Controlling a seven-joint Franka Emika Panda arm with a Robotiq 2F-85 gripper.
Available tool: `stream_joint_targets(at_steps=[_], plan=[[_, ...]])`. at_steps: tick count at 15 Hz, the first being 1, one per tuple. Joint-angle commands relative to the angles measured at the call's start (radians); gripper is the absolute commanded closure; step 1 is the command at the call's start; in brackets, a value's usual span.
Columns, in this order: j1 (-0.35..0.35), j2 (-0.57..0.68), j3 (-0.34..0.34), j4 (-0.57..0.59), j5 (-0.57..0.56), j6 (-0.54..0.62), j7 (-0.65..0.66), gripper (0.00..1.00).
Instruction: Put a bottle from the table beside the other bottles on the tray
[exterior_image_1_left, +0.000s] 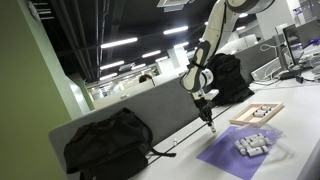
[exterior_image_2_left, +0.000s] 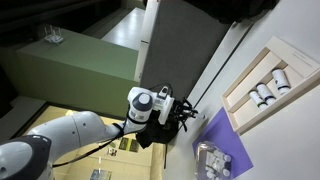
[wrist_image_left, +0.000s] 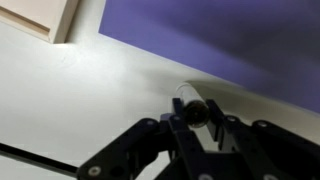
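The bottle will be released inside the wooden tray's end (exterior_image_1_left: 249, 118) nearest the purple mat, spaced from the other bottles.
My gripper (wrist_image_left: 192, 118) is shut on the bottle (wrist_image_left: 191, 100), a slim pale vial with a dark end, held between the fingers just over the pale table (wrist_image_left: 80, 100) at the purple mat's edge. In both exterior views the gripper (exterior_image_1_left: 210, 120) (exterior_image_2_left: 186, 112) hangs between the backpack and the tray. The light wooden tray (exterior_image_1_left: 243, 120) (exterior_image_2_left: 300, 60) holds the other bottles (exterior_image_1_left: 259, 112) (exterior_image_2_left: 267, 88), a few whitish vials in a row. Its corner shows in the wrist view (wrist_image_left: 40, 18).
A flat purple mat (exterior_image_1_left: 225, 158) (exterior_image_2_left: 228, 140) (wrist_image_left: 220, 40) carries a heap of small whitish bottles (exterior_image_1_left: 252, 144) (exterior_image_2_left: 211, 160). Black backpacks (exterior_image_1_left: 108, 146) (exterior_image_1_left: 226, 78) stand against the grey divider panel (exterior_image_1_left: 160, 105). A black strap (wrist_image_left: 25, 154) lies on the table.
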Motion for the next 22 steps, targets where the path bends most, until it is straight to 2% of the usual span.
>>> stream_joint_targets(at_steps=[1,7,13,17,22], plan=[[-0.008,-0.113,-0.025,-0.025,-0.001,-0.134,0.079,0.88],[-0.038,-0.22,-0.117,-0.06,-0.051,-0.316,0.147,0.88],[-0.072,-0.169,-0.166,-0.058,-0.107,-0.469,0.185,0.88],[-0.082,-0.115,-0.166,-0.037,-0.124,-0.514,0.181,0.88],[-0.079,-0.05,-0.171,-0.017,-0.138,-0.507,0.191,0.88]])
